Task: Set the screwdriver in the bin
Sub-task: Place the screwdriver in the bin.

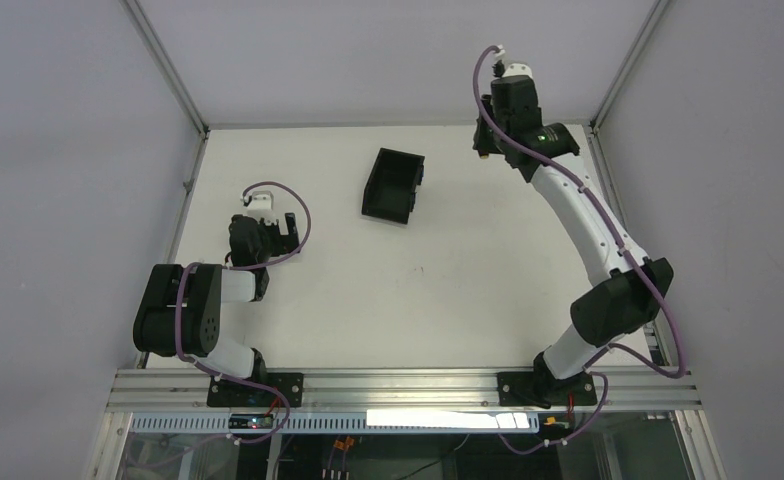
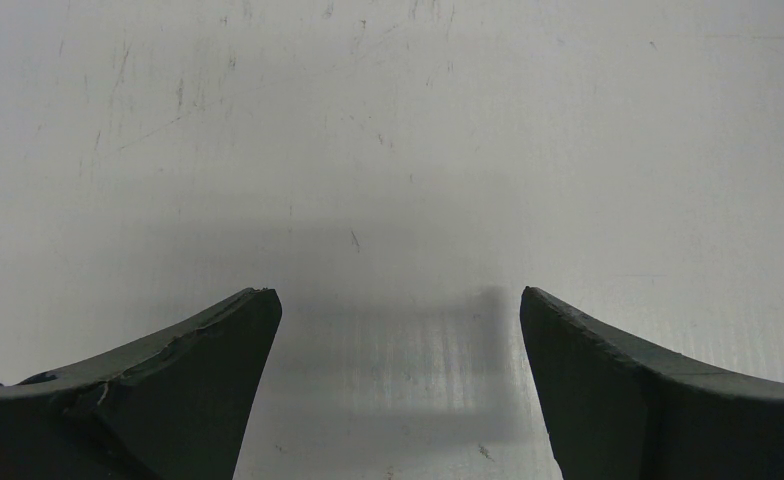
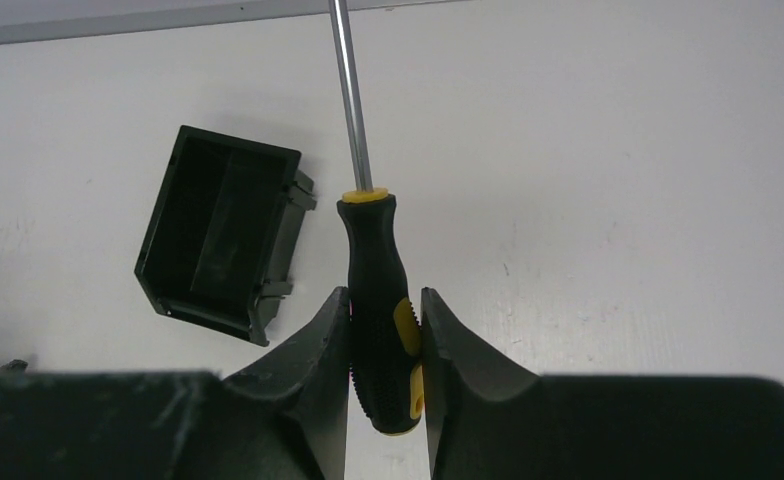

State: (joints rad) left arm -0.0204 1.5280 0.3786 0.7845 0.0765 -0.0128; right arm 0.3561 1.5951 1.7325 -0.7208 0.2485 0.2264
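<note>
I am going to set the screwdriver free from my right gripper, letting it go on the middle of the black bin's bottom (image 1: pixel 392 187) (image 3: pixel 217 228).
My right gripper (image 3: pixel 385 312) is shut on the black and yellow handle of the screwdriver (image 3: pixel 376 262). Its thin metal shaft (image 3: pixel 352 100) points away from the jaws. In the top view the right gripper (image 1: pixel 485 140) is raised at the far right of the table, to the right of the bin (image 1: pixel 393 185). The bin is black and open-topped, and lies empty to the left of the screwdriver in the right wrist view (image 3: pixel 223 235). My left gripper (image 1: pixel 287 226) is open and empty over bare table at the left (image 2: pixel 398 300).
The white table (image 1: pixel 418 290) is fenced by metal frame rails (image 1: pixel 168 70) at the back and sides. Both arm bases are bolted to the rail at the near edge (image 1: pixel 398 385).
</note>
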